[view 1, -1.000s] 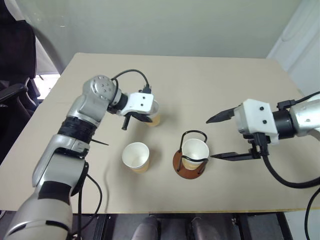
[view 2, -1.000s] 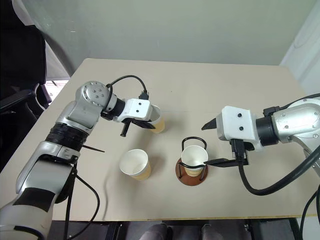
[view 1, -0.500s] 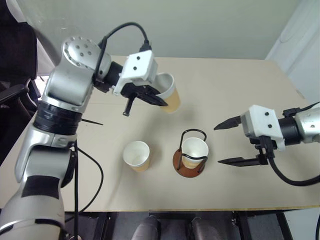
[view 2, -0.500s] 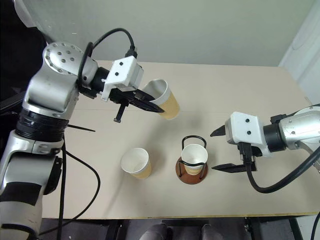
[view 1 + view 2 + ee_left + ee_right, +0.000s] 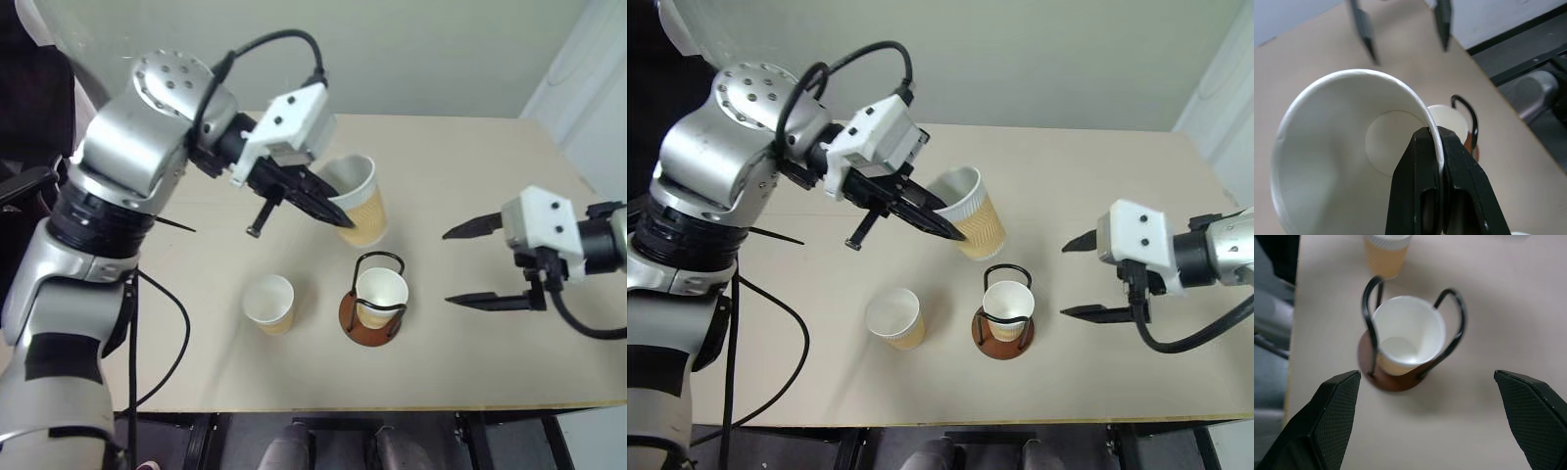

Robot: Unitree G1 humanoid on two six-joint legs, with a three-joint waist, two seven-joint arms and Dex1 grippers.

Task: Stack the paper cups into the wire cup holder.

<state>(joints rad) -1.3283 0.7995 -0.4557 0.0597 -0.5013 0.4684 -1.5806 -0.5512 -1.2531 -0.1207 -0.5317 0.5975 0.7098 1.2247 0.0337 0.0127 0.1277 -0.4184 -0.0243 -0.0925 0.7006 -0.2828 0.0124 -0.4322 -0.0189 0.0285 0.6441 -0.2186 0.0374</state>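
Note:
Next, I let go of the paper cup in my left gripper inside the cup standing in the wire cup holder point(image 5: 383, 289) point(image 5: 1449, 121).
My left gripper point(image 5: 338, 217) is shut on the rim of a paper cup point(image 5: 359, 201), one finger inside and one outside. That cup hangs tilted in the air, just behind and above the wire cup holder point(image 5: 351, 321). The left wrist view shows the pinched rim point(image 5: 1436, 139) with the holder below it. A second paper cup point(image 5: 382, 292) stands upright inside the holder's black wire loops. The third paper cup point(image 5: 268, 304) stands upright on the table, left of the holder. My right gripper point(image 5: 448, 266) hovers open to the right of the holder, nothing between its fingers.
The tan table point(image 5: 460, 166) ends at a front edge close below the holder and the loose cup. A dark chair point(image 5: 24, 181) stands off the table's left side. A pale wall runs behind the far edge.
My left gripper has lifted its cup off the table and carried it up and right, to just above the holder. My right gripper has drawn back to the right, still open.

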